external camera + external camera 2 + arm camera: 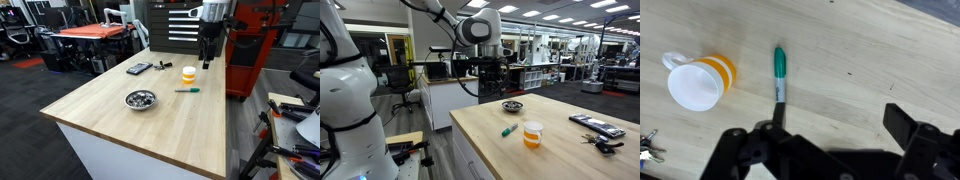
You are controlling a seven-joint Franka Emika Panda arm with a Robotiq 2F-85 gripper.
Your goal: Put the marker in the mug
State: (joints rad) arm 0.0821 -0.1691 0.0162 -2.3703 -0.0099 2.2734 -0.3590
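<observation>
The robot's gripper should next go to the marker's solid teal-green end [196, 90] [780, 63], the one farther away from the metal bowl, and close there.
The teal-green marker [780, 75] lies flat on the wooden table, also seen in both exterior views [187, 90] [507, 131]. The yellow-orange mug [702, 82] with a white upper part stands upright beside it, a short gap apart [189, 74] [532, 134]. My gripper [835, 125] hangs open and empty well above the table, over the marker's near end; in an exterior view it hovers over the table's far edge [207, 55] and, in the exterior view with the white robot body, high above the table's far end [493, 85].
A shiny metal bowl [140, 99] [512, 106] holds small items. Black flat devices [139, 68] [597, 125] and keys [163, 66] [648, 148] lie near the mug. The table edge [130, 140] drops off to the floor.
</observation>
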